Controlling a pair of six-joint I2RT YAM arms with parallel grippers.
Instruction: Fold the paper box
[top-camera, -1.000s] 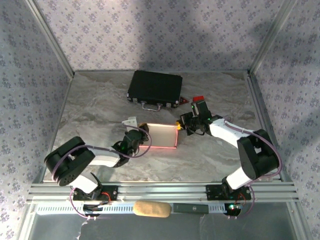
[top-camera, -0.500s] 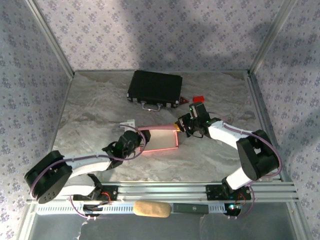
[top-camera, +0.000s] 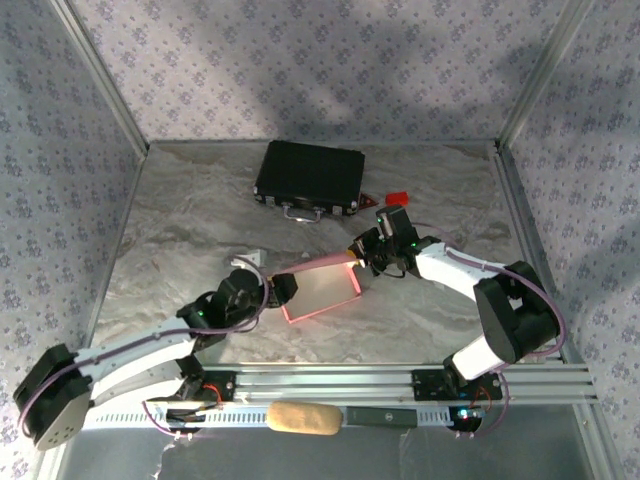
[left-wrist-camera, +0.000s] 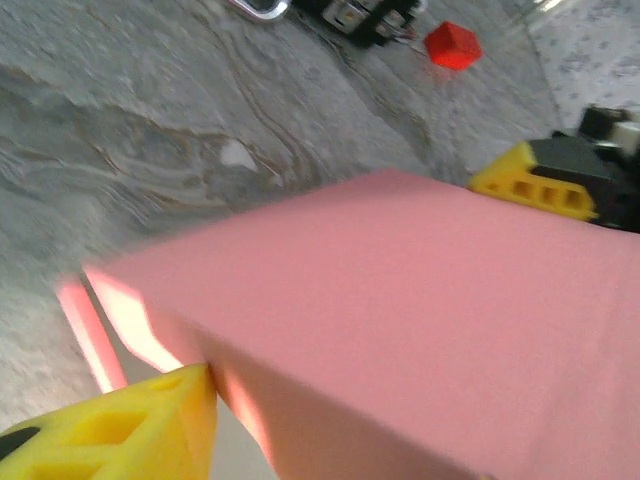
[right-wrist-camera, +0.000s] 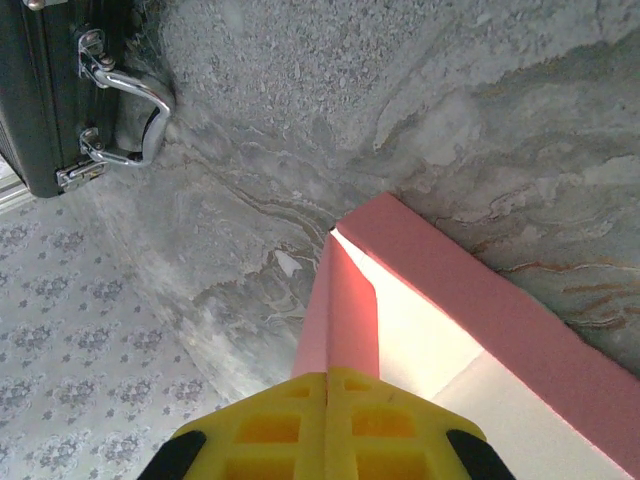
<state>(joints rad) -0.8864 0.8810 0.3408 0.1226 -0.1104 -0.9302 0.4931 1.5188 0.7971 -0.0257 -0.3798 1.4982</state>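
The paper box sits skewed with the robot's right gripper on one far corner, so the left gripper will grab the other far corner (top-camera: 284, 270) and turn the box square.
The paper box (top-camera: 322, 288) is a pink open tray lying skewed at the middle of the table, paler inside. My right gripper (top-camera: 365, 257) is at its far right corner. In the right wrist view that gripper (right-wrist-camera: 328, 375) is shut on an upright pink wall (right-wrist-camera: 340, 300) of the box. My left gripper (top-camera: 283, 288) is at the box's left edge with its jaws spread. In the left wrist view one yellow finger (left-wrist-camera: 120, 430) is right beside the box's near corner, and the box's pink side (left-wrist-camera: 420, 300) is close in front. The other finger is hidden behind the box's pink side.
A black hard case (top-camera: 308, 177) with metal latches lies at the back centre. A tiny red block (top-camera: 397, 198) sits to its right. A small white part of my left gripper is left of the box. Patterned walls and metal rails enclose the table.
My left arm has drawn back to the left and its jaws have widened. The box has swung askew, its left end coming nearer. The right gripper kept its hold.
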